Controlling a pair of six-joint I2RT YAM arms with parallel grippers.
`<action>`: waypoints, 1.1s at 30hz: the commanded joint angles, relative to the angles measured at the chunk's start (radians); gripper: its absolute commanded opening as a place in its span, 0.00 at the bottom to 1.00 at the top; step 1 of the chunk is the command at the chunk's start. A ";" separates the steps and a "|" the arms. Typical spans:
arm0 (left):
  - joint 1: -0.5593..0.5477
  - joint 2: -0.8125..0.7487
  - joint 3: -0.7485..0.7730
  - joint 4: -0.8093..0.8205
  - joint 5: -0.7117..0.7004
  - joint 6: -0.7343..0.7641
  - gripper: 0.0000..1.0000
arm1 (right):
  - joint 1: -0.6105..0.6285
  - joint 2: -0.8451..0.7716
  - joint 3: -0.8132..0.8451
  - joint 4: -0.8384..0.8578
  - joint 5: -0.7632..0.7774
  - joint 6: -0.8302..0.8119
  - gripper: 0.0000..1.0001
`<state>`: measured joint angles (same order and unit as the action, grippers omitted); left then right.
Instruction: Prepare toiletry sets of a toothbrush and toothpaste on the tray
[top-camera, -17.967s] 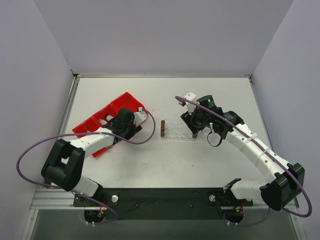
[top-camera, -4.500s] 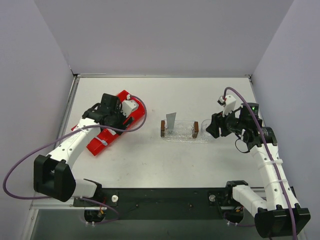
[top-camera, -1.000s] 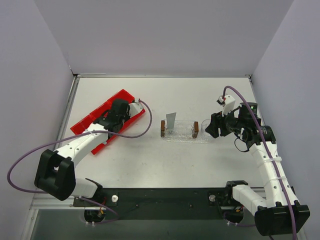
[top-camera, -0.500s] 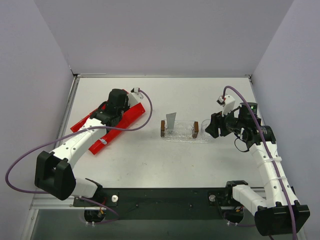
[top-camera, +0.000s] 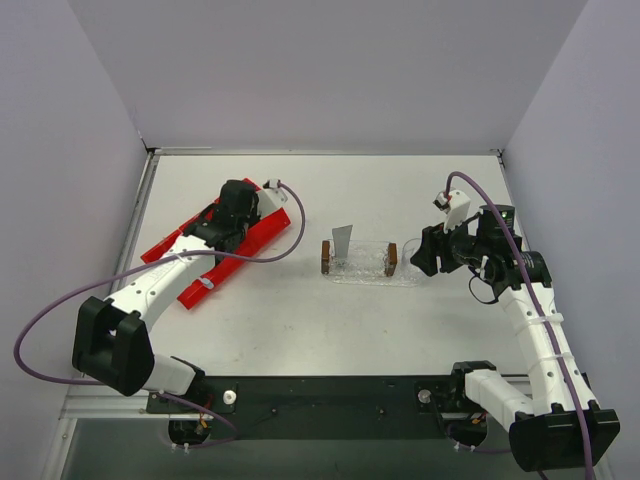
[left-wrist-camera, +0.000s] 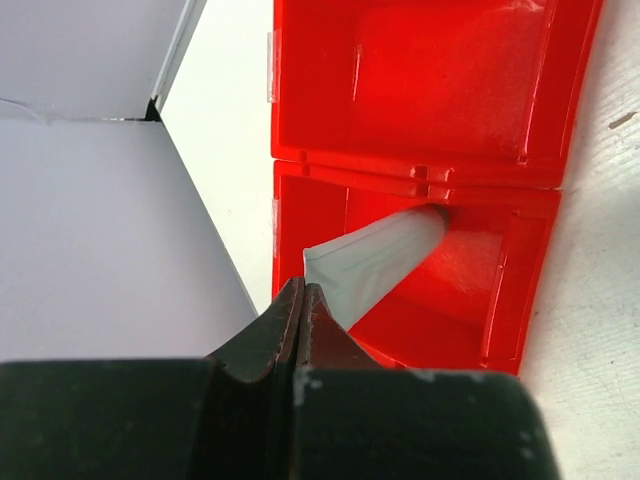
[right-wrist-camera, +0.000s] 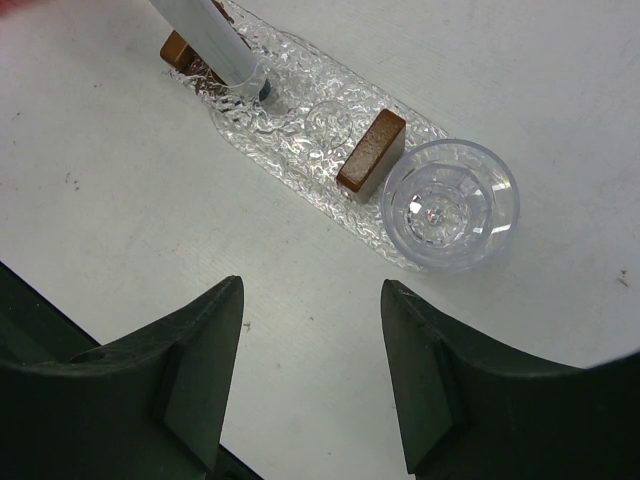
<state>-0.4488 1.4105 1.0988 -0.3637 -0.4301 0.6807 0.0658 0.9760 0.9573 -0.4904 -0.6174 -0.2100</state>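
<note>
My left gripper is holding only the edge of the toothpaste tube's flat end, so I should open it, reach lower and grab more of the tube (left-wrist-camera: 345, 277) before I lift.
My left gripper (left-wrist-camera: 303, 292) is shut on the flat crimped end of a silvery toothpaste (left-wrist-camera: 378, 262) tube, whose cap end still reaches down into a compartment of the red bin (left-wrist-camera: 420, 60). From above, that gripper (top-camera: 238, 212) hangs over the bin's far end. A second toothpaste (top-camera: 342, 240) tube stands upright at the left end of the clear textured tray (top-camera: 360, 273). In the right wrist view, this tube (right-wrist-camera: 205, 35) and the tray (right-wrist-camera: 300, 135) lie ahead of my open, empty right gripper (right-wrist-camera: 312, 290). In the top view, that gripper (top-camera: 420, 252) hovers just right of the tray. The toothbrush is out of view.
The red bin (top-camera: 205, 275) lies diagonally at the left. A clear rack with brown end blocks (right-wrist-camera: 370, 150) sits on the tray. A clear cup (right-wrist-camera: 450, 205) stands on the tray's right end, close to my right fingers. Walls close in the left, far and right sides.
My left gripper has moved toward the far end of the red bin, and has shut. The right arm has moved to the right, and a toothpaste tube now stands in the tray.
</note>
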 joint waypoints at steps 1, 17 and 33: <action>0.010 0.015 -0.008 0.029 0.008 -0.020 0.00 | -0.001 0.006 0.000 0.000 -0.027 0.001 0.52; 0.032 0.047 -0.017 0.003 0.053 -0.059 0.03 | -0.004 0.004 -0.003 0.000 -0.024 0.001 0.52; 0.047 0.047 -0.011 -0.014 0.067 -0.061 0.33 | -0.006 0.001 -0.005 -0.002 -0.027 0.004 0.52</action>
<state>-0.4145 1.4521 1.0756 -0.3676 -0.3840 0.6361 0.0654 0.9779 0.9573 -0.4904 -0.6174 -0.2100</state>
